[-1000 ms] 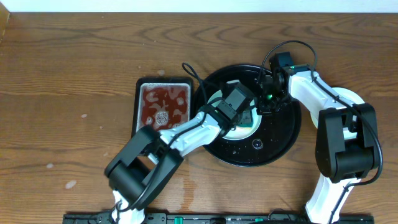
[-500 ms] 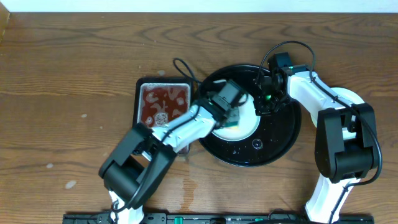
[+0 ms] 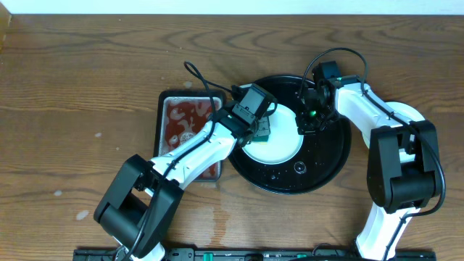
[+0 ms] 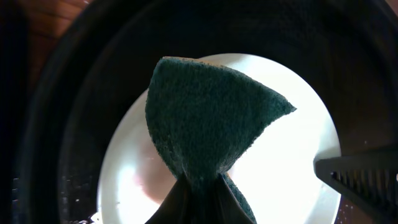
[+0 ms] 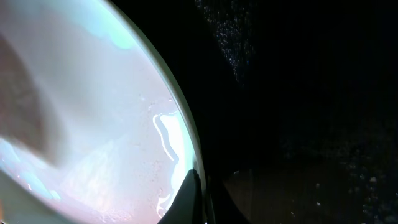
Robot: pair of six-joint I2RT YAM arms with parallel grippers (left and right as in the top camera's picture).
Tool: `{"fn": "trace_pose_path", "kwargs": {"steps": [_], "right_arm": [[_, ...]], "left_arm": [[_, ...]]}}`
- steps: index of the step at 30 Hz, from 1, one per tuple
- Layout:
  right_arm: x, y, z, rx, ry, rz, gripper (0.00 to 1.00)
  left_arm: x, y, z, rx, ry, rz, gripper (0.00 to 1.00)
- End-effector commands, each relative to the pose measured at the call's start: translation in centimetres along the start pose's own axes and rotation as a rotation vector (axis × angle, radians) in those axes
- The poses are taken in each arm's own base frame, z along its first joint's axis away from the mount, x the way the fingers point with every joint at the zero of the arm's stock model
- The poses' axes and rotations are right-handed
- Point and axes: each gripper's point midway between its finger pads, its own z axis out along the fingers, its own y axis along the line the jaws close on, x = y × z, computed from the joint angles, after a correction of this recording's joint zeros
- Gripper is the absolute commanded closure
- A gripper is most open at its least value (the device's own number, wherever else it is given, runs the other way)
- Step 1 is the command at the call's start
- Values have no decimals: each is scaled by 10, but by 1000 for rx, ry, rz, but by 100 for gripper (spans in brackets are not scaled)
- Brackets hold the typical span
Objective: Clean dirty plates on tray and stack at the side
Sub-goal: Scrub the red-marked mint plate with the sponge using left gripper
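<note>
The robot's left gripper needs to let go of the dark green sponge, which is over the plate now, in the reddish liquid, halfway across the rectangular black pan (image 3: pixel 196 138).
A pale plate (image 3: pixel 281 147) lies in the round black tray (image 3: pixel 326 156). My left gripper (image 3: pixel 261 129) is shut on a dark green sponge (image 3: pixel 265 131) and holds it over the plate's left part. In the left wrist view the sponge (image 4: pixel 205 118) fans out from the jaws (image 4: pixel 200 185) above the plate (image 4: pixel 292 162), and a faint reddish patch (image 4: pixel 148 186) shows beside it. My right gripper (image 3: pixel 310 122) is shut on the plate's right rim. Its wrist view shows the fingers (image 5: pixel 202 190) pinching the wet plate (image 5: pixel 93 112) at its edge.
A rectangular black pan (image 3: pixel 190 116) of reddish liquid stands left of the tray, partly under my left arm. Another white plate (image 3: pixel 407 111) lies on the table at the right, partly hidden by my right arm. Wet spots mark the wood in front of the tray.
My left gripper has carried the sponge left and away across the plate, uncovering most of it. The right gripper and the plate have stayed still.
</note>
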Motion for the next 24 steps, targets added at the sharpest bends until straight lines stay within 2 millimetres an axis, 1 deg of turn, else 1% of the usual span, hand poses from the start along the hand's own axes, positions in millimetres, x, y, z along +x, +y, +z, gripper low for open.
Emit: {"fn": "trace_pose_path", "kwargs": {"steps": [1,5,7,10,13,15,20,23,24], "right_arm": [[8,-9,4,38,27,-10,99],[8,-9,4,38,27,-10,99],[8,-9,4,38,27,-10,99],[8,-9,4,38,27,-10,99],[8,-9,4,38,27,-10,99],[8,-9,4,38,27,-10,99],[8,-9,4,38,26,-10,99],[8,-9,4,38,27,-10,99],[8,-9,4,38,27,-10,99]], "left_arm": [[8,-9,3,23,11,35,93],[17,-20,15,43,13,59,93],[23,-22,23,43,21,69,93],[31,-21,33,32,39,77,92],[37,-15,41,9,58,81,93],[36,-4,43,-30,56,94,92],[25,30,42,-147,44,66,93],[18,44,38,-167,52,34,93],[15,44,36,-160,52,36,93]]}}
